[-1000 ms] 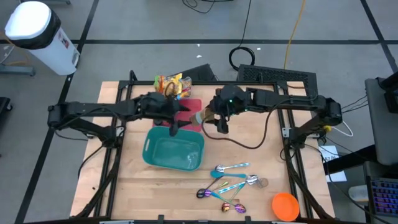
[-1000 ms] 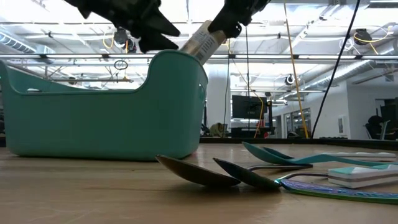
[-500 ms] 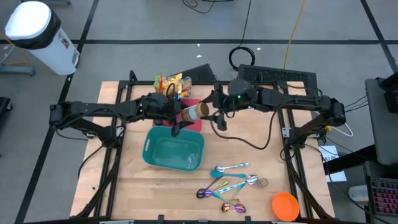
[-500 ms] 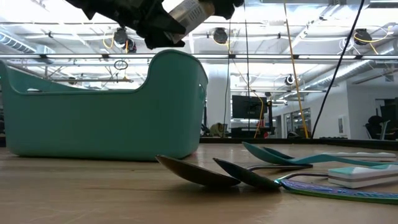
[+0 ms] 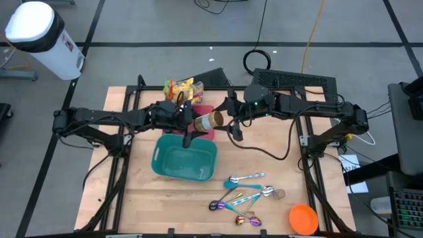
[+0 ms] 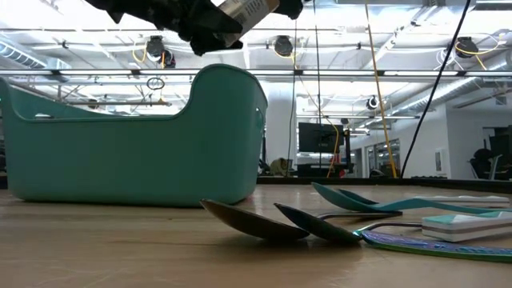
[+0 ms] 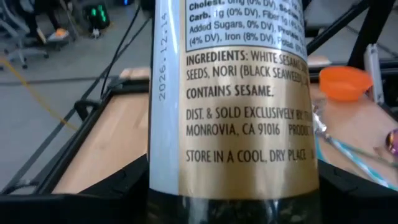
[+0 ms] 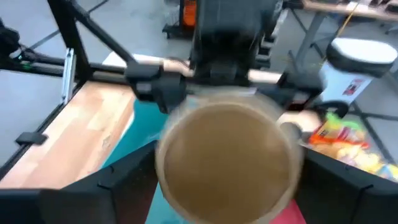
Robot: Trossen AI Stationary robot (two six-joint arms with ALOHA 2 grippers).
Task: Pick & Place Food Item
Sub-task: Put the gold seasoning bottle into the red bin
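My left gripper has the jar by its base, so I should grasp the jar with my right gripper below the gold end [image 5: 211,121] and hand it back upright.
A seasoning jar [image 5: 210,121] with a gold and white label lies slanting in the air between my two grippers, its right end higher, above the far rim of the teal basket [image 5: 185,158]. My left gripper [image 5: 192,123] is on the jar's left end. My right gripper [image 5: 228,120] is letting go of its right end. The label fills the left wrist view [image 7: 230,93]. The jar's round gold end faces the right wrist camera [image 8: 229,155]. In the low view the jar [image 6: 250,10] shows at the top edge between both dark grippers. My left gripper has the jar's end toward the table's left [image 7: 163,186] between its two fingers, one on each side. The fingers slope down from the table's left and lie across the jar. The jar is lifted clear. My right gripper has opened and is letting go of the jar's end toward the table's right [image 8: 180,186], its two fingers coming level from the table's right. The round end face points back at the wrist. The jar slants, its right end higher, clear of the basket.
A colourful snack bag [image 5: 182,89] lies at the far side, with a red mat [image 5: 206,110] beneath the jar. Several spoons [image 5: 241,192] and an orange bowl [image 5: 303,218] lie at the near right. The basket's rim [image 6: 232,74] stands just below the jar.
My right gripper has lifted the jar higher, with the jar still slanting. The jar's free end has come in between my left gripper's fingers. In the last half second little has moved.
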